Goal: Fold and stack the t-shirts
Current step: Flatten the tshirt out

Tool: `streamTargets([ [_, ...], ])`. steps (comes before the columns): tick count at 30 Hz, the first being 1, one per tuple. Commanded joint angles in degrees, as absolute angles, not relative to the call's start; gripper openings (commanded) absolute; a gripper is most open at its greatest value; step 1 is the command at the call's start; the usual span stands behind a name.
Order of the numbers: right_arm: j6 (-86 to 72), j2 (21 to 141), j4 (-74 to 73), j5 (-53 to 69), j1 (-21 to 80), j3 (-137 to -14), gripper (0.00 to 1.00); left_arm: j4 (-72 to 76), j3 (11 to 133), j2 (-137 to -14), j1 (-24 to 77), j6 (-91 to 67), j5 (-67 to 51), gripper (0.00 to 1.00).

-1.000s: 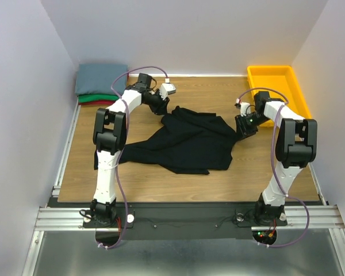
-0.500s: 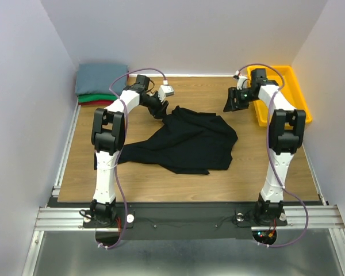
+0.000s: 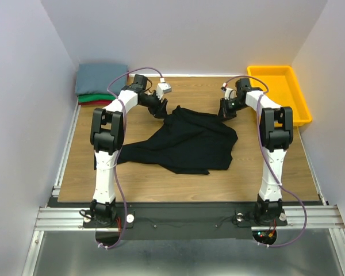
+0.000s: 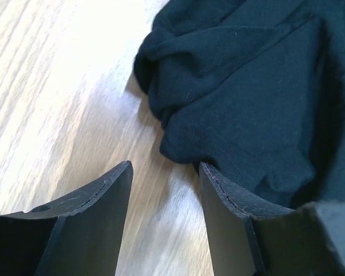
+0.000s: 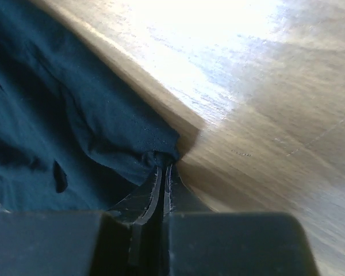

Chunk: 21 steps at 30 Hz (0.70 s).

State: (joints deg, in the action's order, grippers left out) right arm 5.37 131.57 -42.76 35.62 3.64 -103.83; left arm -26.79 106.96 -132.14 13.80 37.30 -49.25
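The black t-shirt lies crumpled with its hem outside the left gripper's fingers, so the robot's left gripper will pinch the hem's corner (image 4: 173, 147) and pull it toward the stack.
A large black t-shirt (image 3: 190, 141) lies crumpled mid-table. My left gripper (image 3: 158, 109) is at its far left corner; in the left wrist view it (image 4: 164, 172) stands open over bare wood, its right finger (image 4: 230, 204) against the black t-shirt's (image 4: 247, 86) hem. My right gripper (image 3: 225, 109) is at the far right corner; in the right wrist view it (image 5: 164, 167) is shut on a pinch of the black t-shirt (image 5: 75, 115). Folded grey-blue (image 3: 100, 77), green (image 3: 92, 98) and red (image 3: 99, 103) t-shirts are stacked at the far left corner.
A yellow bin (image 3: 270, 68) stands at the far right of the wooden table (image 3: 132, 178), just right of the right arm. Walls close in on the left, back and right. A metal rail (image 3: 184, 215) runs along the near edge by the arm bases.
My right arm swung from the shirt's right edge toward the bin, then to the shirt's far right corner, opening and then shutting on the cloth. My left gripper opened wider in place.
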Motion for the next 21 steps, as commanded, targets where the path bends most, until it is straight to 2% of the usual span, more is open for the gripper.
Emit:
streamTargets([
  [1, 5.9, 129.8, -42.1, 36.3, 3.1, -102.0, 0.01, -26.8, 108.5, -127.6, 11.3, 32.3, -53.4, 0.61],
  [10, 6.7, 128.4, -42.3, 35.8, 3.2, -100.8, 0.01, -26.2, 110.3, -129.9, 11.5, 24.1, -59.9, 0.64],
  [17, 7.1, 127.5, -42.2, 35.2, 3.1, -99.9, 0.01, -24.1, 110.4, -133.9, 13.0, 17.6, -57.6, 0.64],
  [18, 7.2, 127.4, -42.2, 35.1, 3.2, -99.8, 0.01, -23.9, 110.3, -133.9, 13.1, 17.4, -57.7, 0.64],
  [21, 7.7, 126.6, -42.2, 34.6, 3.1, -99.0, 0.00, -23.6, 109.8, -134.0, 13.3, 16.6, -57.7, 0.54],
])
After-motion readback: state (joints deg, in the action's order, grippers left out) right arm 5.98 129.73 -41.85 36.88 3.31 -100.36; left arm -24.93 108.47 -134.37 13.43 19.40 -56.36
